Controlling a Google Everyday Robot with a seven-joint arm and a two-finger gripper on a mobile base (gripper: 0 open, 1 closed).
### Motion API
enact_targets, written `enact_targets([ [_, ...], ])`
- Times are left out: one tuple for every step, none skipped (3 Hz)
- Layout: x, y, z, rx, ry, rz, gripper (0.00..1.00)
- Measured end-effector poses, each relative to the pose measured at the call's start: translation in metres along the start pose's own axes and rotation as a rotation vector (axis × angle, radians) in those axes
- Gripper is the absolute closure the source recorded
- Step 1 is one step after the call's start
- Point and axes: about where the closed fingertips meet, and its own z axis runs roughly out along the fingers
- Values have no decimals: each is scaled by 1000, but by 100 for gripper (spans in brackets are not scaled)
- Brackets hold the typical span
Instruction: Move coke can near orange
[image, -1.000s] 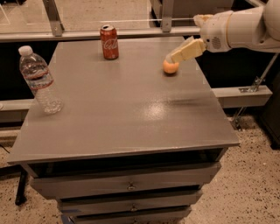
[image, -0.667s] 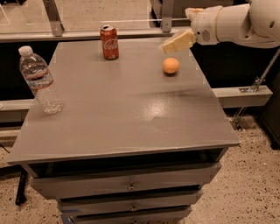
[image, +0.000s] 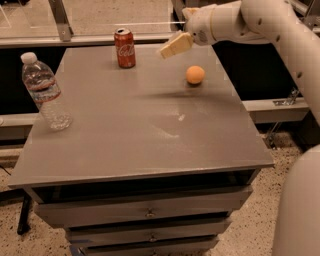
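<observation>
The red coke can belongs near the orange, so my gripper goes to it next and closes around the can's middle (image: 126, 49).
The red coke can (image: 125, 48) stands upright at the back of the grey table top (image: 135, 125), left of centre. The orange (image: 195, 75) sits at the back right, about two hand widths right of the can and a little in front of it. My gripper (image: 170, 47) hangs in the air above the table's back edge, between the can and the orange, a little above both. It holds nothing and touches neither. The white arm reaches in from the upper right.
A clear plastic water bottle (image: 46, 92) stands upright near the table's left edge. The table is a cabinet with drawers (image: 147, 212) below its front. A glass railing runs behind the table. A white robot part fills the lower right corner.
My gripper has moved left from beside the orange and now hangs closer to the coke can. The can, orange and bottle have not moved.
</observation>
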Motion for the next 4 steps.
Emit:
enact_targets([
  [9, 4, 38, -21, 40, -3, 0],
  [18, 6, 70, -30, 70, 7, 0],
  [25, 7, 101, -41, 86, 25, 0],
  [23, 6, 125, -49, 85, 33, 0],
])
